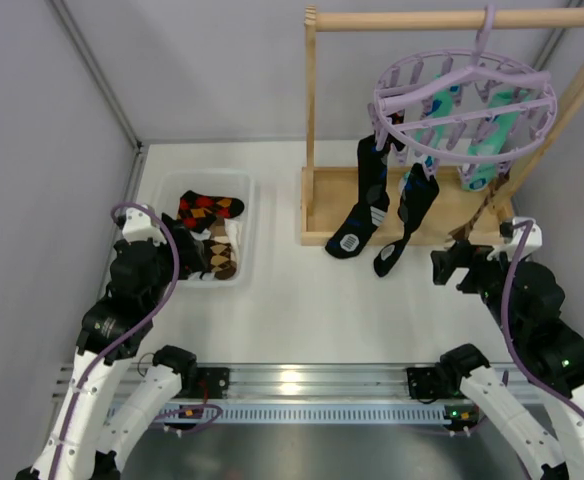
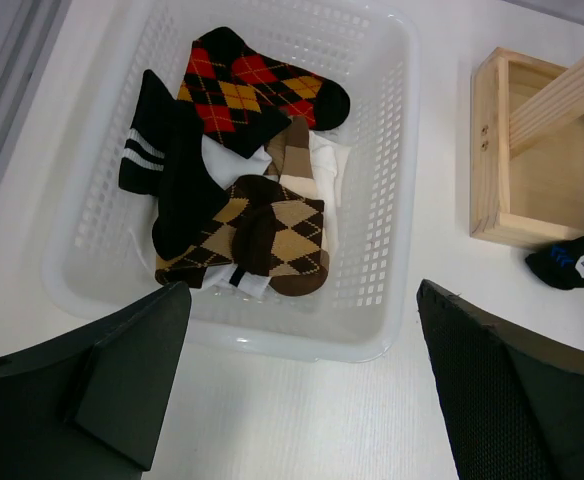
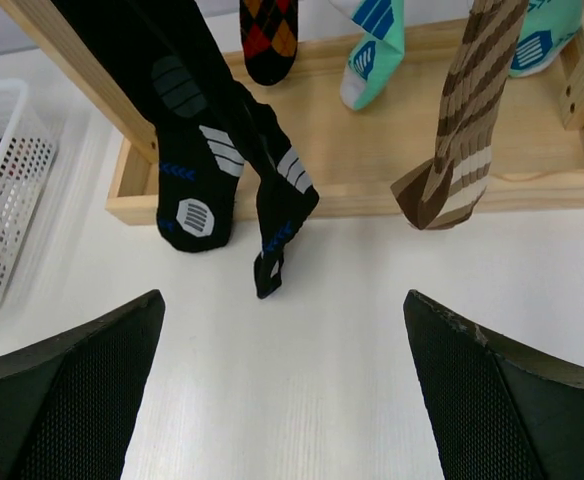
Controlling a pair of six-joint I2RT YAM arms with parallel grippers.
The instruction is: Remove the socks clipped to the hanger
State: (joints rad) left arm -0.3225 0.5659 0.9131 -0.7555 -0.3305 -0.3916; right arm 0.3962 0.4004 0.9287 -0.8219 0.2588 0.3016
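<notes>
Next, my right gripper grabs the foot (image 1: 405, 238) (image 3: 280, 228) of the black sock nearer the turquoise socks, just below that sock's heel.
The lilac hanger (image 1: 462, 105) hangs by its hook from the wooden rail (image 1: 422, 18). Two long black socks (image 1: 362, 205) (image 1: 404, 215) dangle from its near clips, their toes near the table. Turquoise socks (image 1: 487, 150) hang at its right. The right wrist view shows the black socks (image 3: 187, 170), a turquoise sock (image 3: 377, 45), a black sock with orange-red diamonds (image 3: 269, 30) and a brown striped sock (image 3: 457, 130). My right gripper (image 1: 452, 268) (image 3: 284, 300) is open and empty, in front of the black socks. My left gripper (image 1: 194, 245) (image 2: 302, 300) is open and empty at the basket's near edge.
A white plastic basket (image 1: 167, 190) (image 2: 392, 60) at the left holds a black sock with orange-red diamonds (image 2: 252, 85), a brown argyle sock (image 2: 272, 235) and a black white-striped sock (image 2: 152, 140). The wooden frame's base tray (image 1: 317, 215) stands behind the hanging socks. Walls close both sides.
</notes>
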